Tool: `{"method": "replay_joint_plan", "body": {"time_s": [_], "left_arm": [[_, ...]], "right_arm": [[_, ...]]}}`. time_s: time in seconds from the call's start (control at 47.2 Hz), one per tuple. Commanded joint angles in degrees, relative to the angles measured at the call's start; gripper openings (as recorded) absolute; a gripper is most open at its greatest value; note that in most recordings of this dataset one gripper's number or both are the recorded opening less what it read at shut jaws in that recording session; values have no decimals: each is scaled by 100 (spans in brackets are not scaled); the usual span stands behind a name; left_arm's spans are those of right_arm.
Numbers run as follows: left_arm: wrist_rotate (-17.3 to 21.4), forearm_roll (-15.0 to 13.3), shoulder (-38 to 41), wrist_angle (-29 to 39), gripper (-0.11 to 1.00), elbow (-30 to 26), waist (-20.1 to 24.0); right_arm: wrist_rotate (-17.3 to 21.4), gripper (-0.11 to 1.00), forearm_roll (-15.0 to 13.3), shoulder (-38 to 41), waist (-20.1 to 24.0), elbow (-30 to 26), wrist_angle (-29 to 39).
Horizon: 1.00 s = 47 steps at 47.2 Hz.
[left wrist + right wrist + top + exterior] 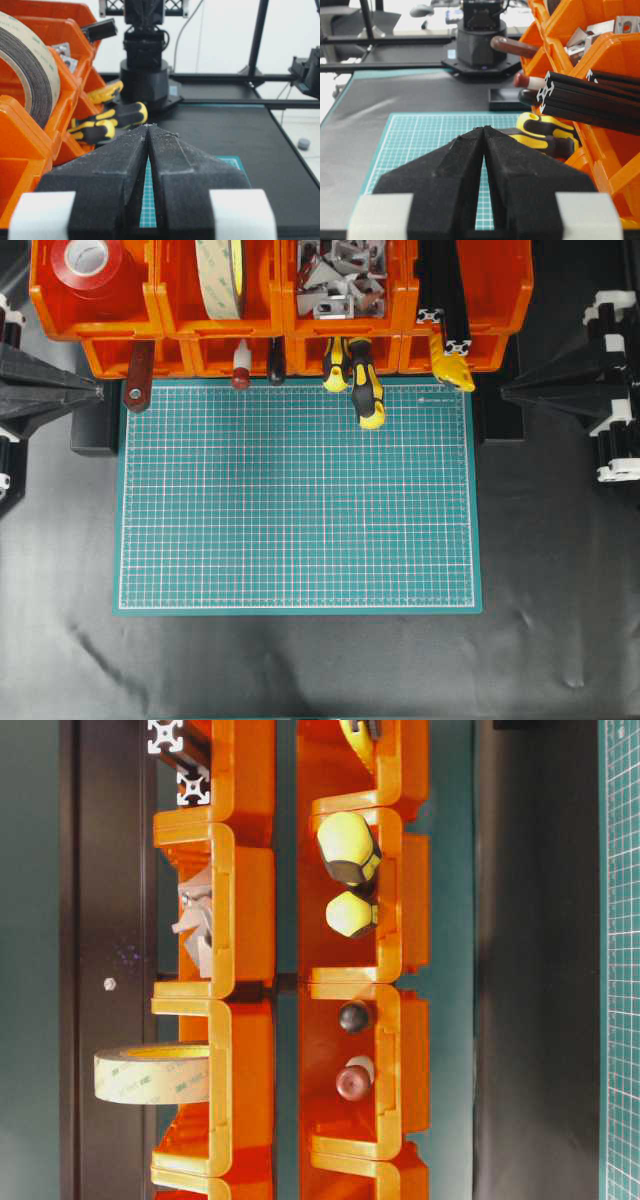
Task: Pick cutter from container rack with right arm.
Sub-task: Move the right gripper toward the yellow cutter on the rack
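Next, I grip with my right gripper the near end of the yellow cutter point(456, 373), where it sticks out of the orange container rack below the black extrusions.
The orange container rack point(160, 320) spans the back of the table. The yellow cutter point(452, 365) pokes out of its lower right bin, over the far right corner of the green mat point(300, 510). In the left wrist view the cutter point(107, 92) shows beyond the screwdrivers. My right gripper point(503, 390) rests at the right edge, level with the rack's front and well right of the cutter. Its jaws point(484, 127) are shut with nothing between them. My left gripper point(100, 392) sits at the left edge, also shut point(148, 125) and empty.
Two yellow-and-black screwdrivers point(366, 390) stick out of the bin left of the cutter. Black aluminium extrusions point(445, 300) lie in the upper bin right above it. Tape rolls point(222, 275), metal brackets point(340, 280) and a brown-handled tool point(137, 380) fill other bins.
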Motion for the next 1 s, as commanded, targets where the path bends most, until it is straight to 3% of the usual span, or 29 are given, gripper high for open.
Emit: {"method": "replay_joint_plan", "body": {"time_s": [0.0, 0.085, 0.296, 0.55, 0.762, 0.826, 0.974], "left_arm": [[-211, 176, 79, -18, 6, -202, -105], [-308, 185, 53, 88, 0, -334, -167], [-352, 185, -44, 791, 0, -536, -202], [-378, 185, -44, 1125, 0, -633, -229], [-387, 185, -44, 1134, 0, -633, -237], [-387, 185, -62, 1143, 0, -633, -237], [-396, 185, -123, 1160, 0, -642, -255]], "right_arm": [[35, 2, 26, 62, 26, -149, -18], [9, 2, 18, 62, 53, -483, 738], [-79, 2, -114, 79, 316, -1389, 2979], [-70, 2, -519, 554, 694, -2197, 4438], [229, 2, -1635, 1371, 1371, -3217, 6047], [571, 2, -1978, 1556, 1564, -3322, 6486], [1749, 2, -3208, 1907, 2329, -3322, 7330]]}}
